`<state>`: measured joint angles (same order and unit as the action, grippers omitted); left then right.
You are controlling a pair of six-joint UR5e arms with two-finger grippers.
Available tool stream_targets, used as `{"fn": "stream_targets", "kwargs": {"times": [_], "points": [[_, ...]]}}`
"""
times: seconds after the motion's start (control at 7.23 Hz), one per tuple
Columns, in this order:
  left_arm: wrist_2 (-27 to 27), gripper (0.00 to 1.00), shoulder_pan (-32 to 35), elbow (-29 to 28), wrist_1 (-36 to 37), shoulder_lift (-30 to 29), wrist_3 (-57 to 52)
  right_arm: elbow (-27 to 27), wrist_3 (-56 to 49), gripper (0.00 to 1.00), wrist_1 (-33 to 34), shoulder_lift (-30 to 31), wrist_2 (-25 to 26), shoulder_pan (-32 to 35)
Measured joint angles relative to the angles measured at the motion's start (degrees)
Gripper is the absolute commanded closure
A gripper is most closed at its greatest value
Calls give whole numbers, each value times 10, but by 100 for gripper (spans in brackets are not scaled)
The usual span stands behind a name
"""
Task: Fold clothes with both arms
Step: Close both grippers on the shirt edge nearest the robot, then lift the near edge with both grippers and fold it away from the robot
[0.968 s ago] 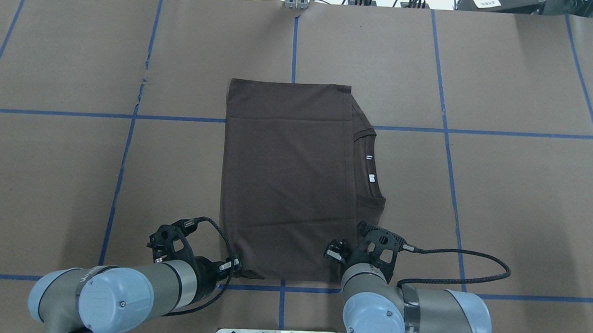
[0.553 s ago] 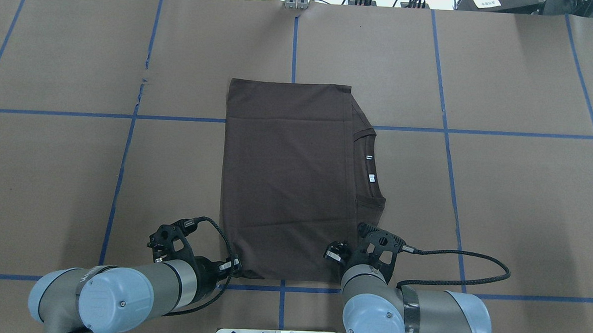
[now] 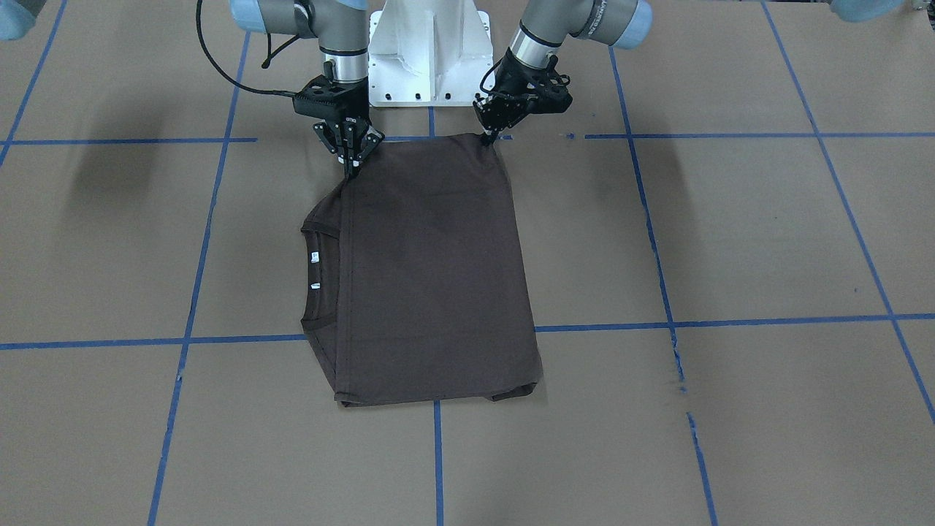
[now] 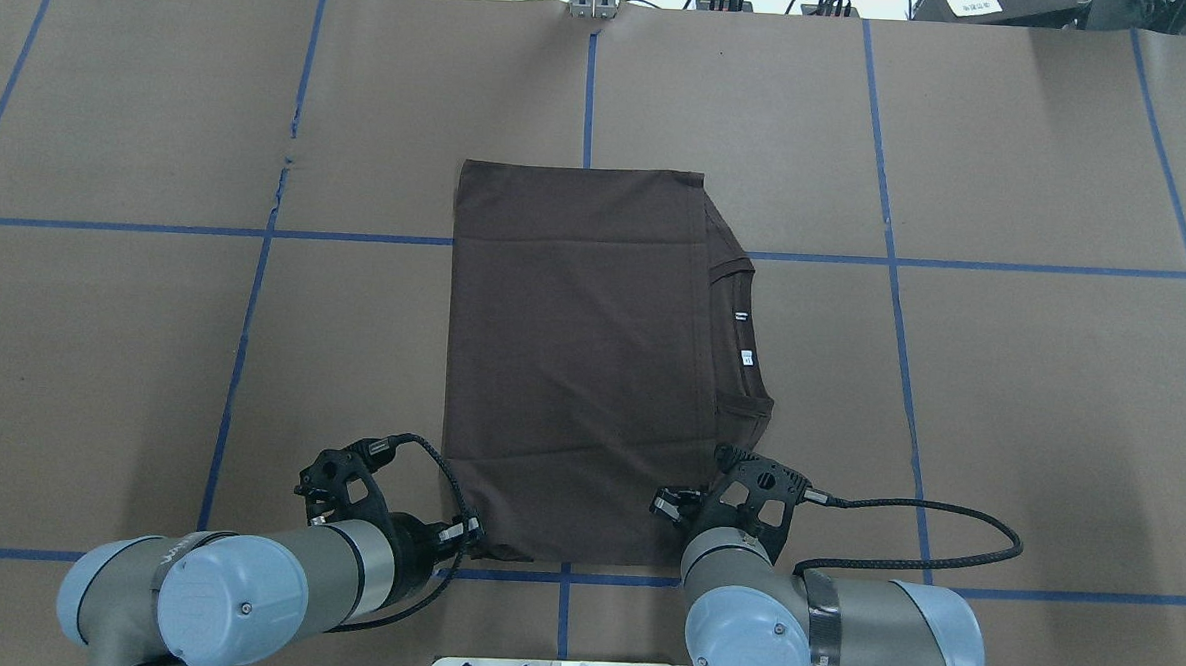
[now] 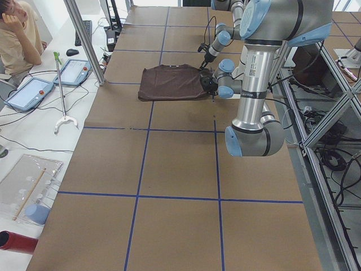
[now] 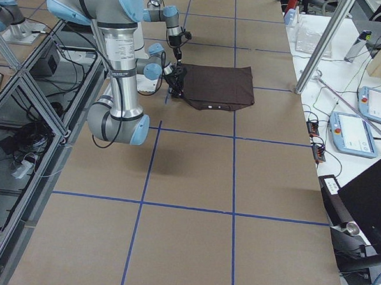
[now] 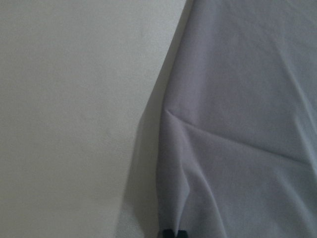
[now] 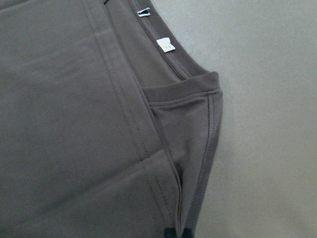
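The robot's left gripper needs to release the T-shirt's near corner at the long edge (image 3: 536, 272) opposite the collar, short of the blue tape.
The dark brown T-shirt (image 4: 572, 362) lies folded into a flat rectangle mid-table, its ribbed collar (image 4: 743, 330) and white neck tags (image 4: 745, 357) poking out on the right side. My left gripper (image 3: 488, 140) is shut on the shirt's near left corner. In the left wrist view the cloth (image 7: 237, 124) puckers into the fingertips (image 7: 173, 233). My right gripper (image 3: 350, 172) is shut on the near right corner beside the collar, with the hem (image 8: 163, 188) running into its tips. From overhead, that gripper's black body shows just beyond the right wrist.
The white pedestal base (image 3: 427, 51) stands just behind both wrists. A black cable (image 4: 924, 548) loops over the table right of the right arm. Blue tape lines cross the brown table cover (image 4: 1001, 391). A seated person (image 5: 17, 34) and tablets (image 5: 28, 93) are beyond the far edge.
The shirt's near edge and collar have crept slightly towards the robot. Both grippers are now shut on the near corners, the right one having only just closed.
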<state>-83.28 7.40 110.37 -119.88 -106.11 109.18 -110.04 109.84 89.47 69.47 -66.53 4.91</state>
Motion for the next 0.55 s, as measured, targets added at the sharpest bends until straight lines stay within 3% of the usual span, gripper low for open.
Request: {"fn": "stream_targets", "kwargs": {"times": [0.28, 0.55], "points": [[-11, 100, 2, 42, 25, 5, -6, -34, -1, 100, 10, 1, -1, 2], [-28, 100, 3, 155, 139, 5, -8, -120, 10, 100, 85, 2, -12, -1]]}}
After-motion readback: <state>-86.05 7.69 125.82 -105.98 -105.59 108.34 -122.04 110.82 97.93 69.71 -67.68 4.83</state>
